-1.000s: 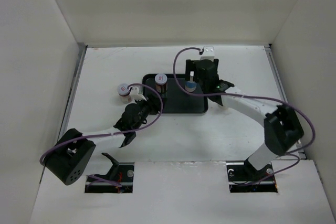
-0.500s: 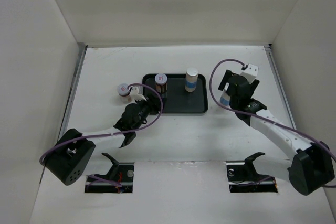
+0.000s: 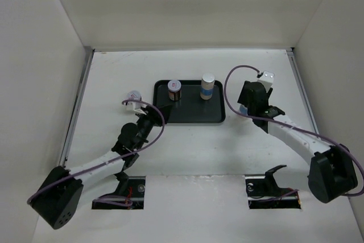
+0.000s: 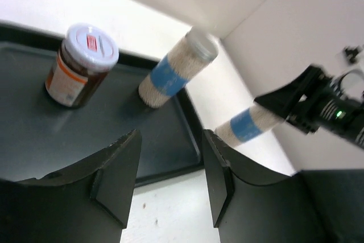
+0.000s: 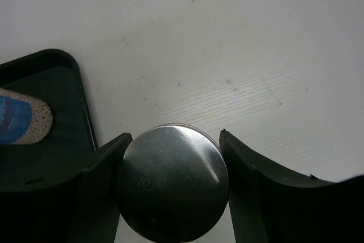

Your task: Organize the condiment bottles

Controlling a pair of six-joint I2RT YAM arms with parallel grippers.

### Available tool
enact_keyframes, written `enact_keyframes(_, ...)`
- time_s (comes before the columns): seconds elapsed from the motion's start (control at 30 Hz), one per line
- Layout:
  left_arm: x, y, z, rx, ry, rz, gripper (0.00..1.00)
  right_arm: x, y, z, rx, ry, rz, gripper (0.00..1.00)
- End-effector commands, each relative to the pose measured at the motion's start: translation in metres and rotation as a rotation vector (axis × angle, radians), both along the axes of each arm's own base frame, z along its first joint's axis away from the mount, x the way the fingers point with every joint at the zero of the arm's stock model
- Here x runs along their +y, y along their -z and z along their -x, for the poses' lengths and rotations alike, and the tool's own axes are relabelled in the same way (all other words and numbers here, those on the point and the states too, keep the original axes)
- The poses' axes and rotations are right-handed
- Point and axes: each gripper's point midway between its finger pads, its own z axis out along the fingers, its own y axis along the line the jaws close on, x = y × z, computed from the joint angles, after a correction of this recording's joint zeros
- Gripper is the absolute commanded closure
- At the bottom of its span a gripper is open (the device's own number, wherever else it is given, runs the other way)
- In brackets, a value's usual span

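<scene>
Next, my right gripper lets go of the second whitish bottle just inside the middle of the black tray's near rim (image 3: 193, 110).
A black tray (image 3: 193, 115) holds a brown bottle (image 3: 174, 90) and a whitish blue-band bottle (image 3: 208, 86). A second brown bottle (image 3: 134, 95) stands on the table left of the tray. My right gripper (image 3: 248, 105) is right of the tray, shut on the second whitish bottle (image 3: 243, 110); its round cap (image 5: 170, 183) fills the gap between the fingers, and the bottle also shows in the left wrist view (image 4: 247, 124). My left gripper (image 3: 149, 115) is open and empty at the tray's near left corner, facing the tray's bottles (image 4: 79, 64) (image 4: 176, 69).
White walls close in the table on the left, back and right. The tray's rim (image 5: 83, 101) lies just left of the right gripper. Purple cables loop above both arms.
The right arm left the whitish bottle on the tray, swung right and closed on the second whitish bottle. The left arm drew back from the brown bottle on the tray.
</scene>
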Motion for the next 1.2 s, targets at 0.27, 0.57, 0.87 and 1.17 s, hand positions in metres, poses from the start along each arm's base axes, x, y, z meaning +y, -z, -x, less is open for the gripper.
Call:
enact_keyframes(0.27,0.106,-0.053,0.003,-0.097,-0.447,0.161,0.47,0.15,-0.135,0.001,-0.322,-0.356,-0.148,0.52)
enact_keyframes(0.57,0.145,-0.01,0.0,0.142,-0.586,0.057,0.25,0.259,-0.116,-0.028,-0.292,-0.536,-0.056,0.52)
enact_keyframes(0.87,0.173,0.017,-0.006,0.235,-0.667,-0.012,0.17,0.265,-0.051,-0.036,-0.177,-0.547,0.001,0.36)
enact_keyframes(1.17,0.178,0.032,-0.034,0.318,-0.714,-0.159,0.08,0.253,-0.09,-0.019,-0.252,-0.568,-0.051,0.0)
